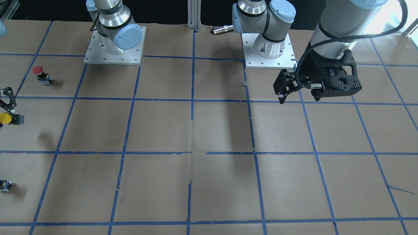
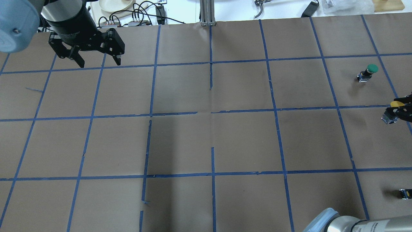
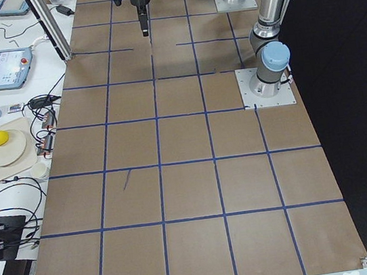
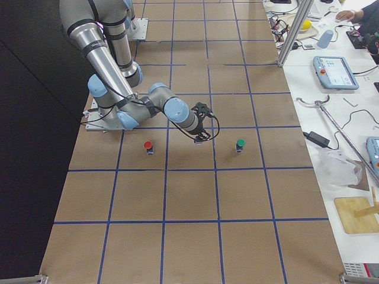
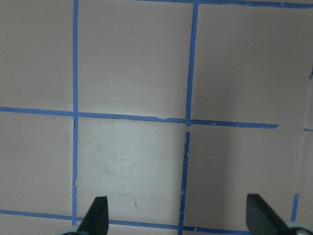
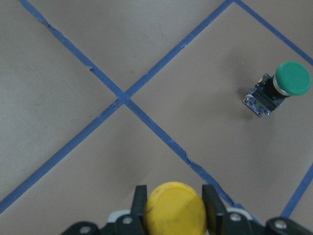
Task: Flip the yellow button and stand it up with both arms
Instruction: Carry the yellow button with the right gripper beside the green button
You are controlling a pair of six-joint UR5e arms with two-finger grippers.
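The yellow button, now a little above the paper, will be set down by my right gripper inside the taped square (image 1: 31, 125) (image 6: 129, 208) that lies between the red-capped button and the green-capped button.
My right gripper (image 6: 173, 205) is shut on the yellow button (image 6: 175, 211), its round yellow cap clamped between the black fingers. In the overhead view the right gripper (image 2: 400, 112) and button (image 2: 396, 104) sit at the right edge, a little above the paper. They show at the left edge of the front view, gripper (image 1: 9, 112) and button (image 1: 4, 118). My left gripper (image 2: 99, 62) is open and empty, far off over the table's far left, also seen in the front view (image 1: 283, 95) and the left wrist view (image 5: 178, 218).
A green-capped button (image 2: 370, 70) stands beyond the right gripper, also in the right wrist view (image 6: 287, 82). A red-capped button (image 1: 39, 73) stands near the right arm's base. In the overhead view the red-capped button's dark base shows at the near right, its cap out of view. Blue tape grids the brown paper.
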